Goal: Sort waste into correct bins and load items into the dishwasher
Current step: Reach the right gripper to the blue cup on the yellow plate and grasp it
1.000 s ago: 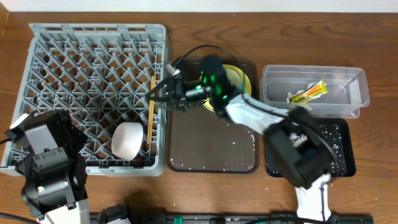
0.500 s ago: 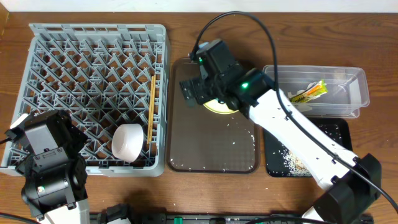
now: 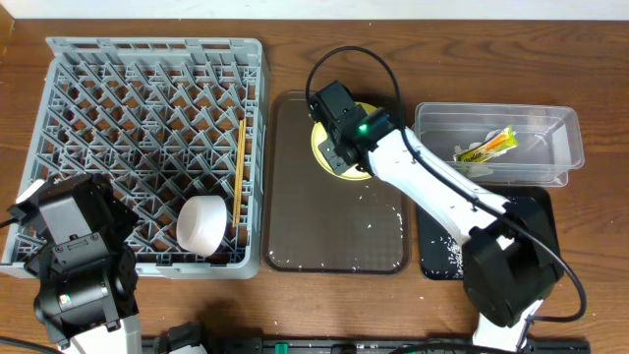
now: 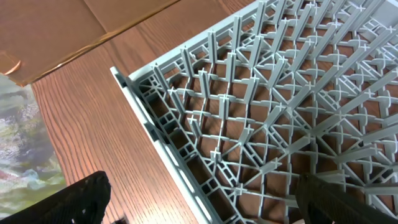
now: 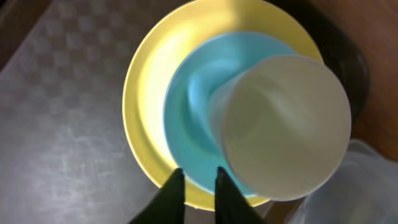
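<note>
My right fingers are nearly shut above the yellow plate's rim, beside the white cup; next I lower them with this small gap and take the cup's rim (image 5: pixel 239 169) first.
The yellow plate (image 5: pixel 144 106) lies on the brown serving tray (image 3: pixel 334 231), with the light blue bowl (image 5: pixel 189 115) on it and the white cup (image 5: pixel 283 127) in the bowl. My right gripper (image 5: pixel 196 173) hovers over the plate's near rim, its jaws drawn to a slim gap with nothing between them. The grey dishwasher rack (image 3: pixel 147 118) holds the chopsticks (image 3: pixel 239 172) and the white bowl (image 3: pixel 201 223). My left gripper (image 4: pixel 211 202) is wide open over the rack's corner (image 4: pixel 161 143). The wrapper (image 3: pixel 486 147) lies in the clear tub (image 3: pixel 550 133).
The black tray (image 3: pixel 536 211) sits below the clear tub, partly hidden by my right arm (image 3: pixel 442 192). Whitish grains (image 3: pixel 378 211) are scattered on the brown tray and on the black tray. My left arm (image 3: pixel 74 256) stands at the rack's lower-left corner.
My right gripper swung from the rack's right edge to above the yellow plate, and its jaws went from wide open to nearly closed. The left arm stayed still.
</note>
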`<state>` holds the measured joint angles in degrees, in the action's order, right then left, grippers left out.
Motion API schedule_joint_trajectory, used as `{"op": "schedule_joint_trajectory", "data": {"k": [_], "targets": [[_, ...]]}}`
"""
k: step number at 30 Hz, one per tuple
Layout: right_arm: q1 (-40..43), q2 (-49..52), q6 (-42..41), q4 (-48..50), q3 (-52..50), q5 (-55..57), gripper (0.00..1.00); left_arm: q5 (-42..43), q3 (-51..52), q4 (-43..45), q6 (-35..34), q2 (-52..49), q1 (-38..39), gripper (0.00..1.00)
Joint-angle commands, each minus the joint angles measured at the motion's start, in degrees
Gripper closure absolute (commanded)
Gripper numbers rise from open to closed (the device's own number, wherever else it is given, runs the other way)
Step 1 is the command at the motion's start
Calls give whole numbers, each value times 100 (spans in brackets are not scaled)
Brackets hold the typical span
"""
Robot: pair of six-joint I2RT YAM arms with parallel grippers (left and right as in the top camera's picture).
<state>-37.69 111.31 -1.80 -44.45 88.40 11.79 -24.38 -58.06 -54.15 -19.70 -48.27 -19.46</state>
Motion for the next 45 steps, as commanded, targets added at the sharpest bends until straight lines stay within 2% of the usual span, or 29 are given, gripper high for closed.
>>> {"op": "schedule_joint_trajectory", "data": {"k": [1, 18, 21, 24, 30, 34, 39, 45], "targets": [[57, 133, 223, 127, -9, 192, 72, -74, -98, -24, -57, 4, -24, 4], [181, 238, 533, 269, -22, 468, 75, -74, -98, -24, -57, 4, -24, 4], [199, 278, 533, 267, -35, 468, 77, -74, -98, -24, -57, 4, -24, 4], [201, 284, 533, 267, -37, 468, 84, -76, -98, -24, -57, 4, -24, 4], [179, 284, 531, 195, -42, 411, 84, -76, -98, -24, -57, 4, -24, 4], [186, 284, 535, 138, -44, 435, 99, -74, -98, -24, -57, 4, -24, 4], [184, 262, 634, 142, 44, 476, 99, -76, -98, -24, -57, 4, -24, 4], [87, -297, 704, -455, 901, 127, 99, -74, -98, -24, -57, 4, -24, 4]]}}
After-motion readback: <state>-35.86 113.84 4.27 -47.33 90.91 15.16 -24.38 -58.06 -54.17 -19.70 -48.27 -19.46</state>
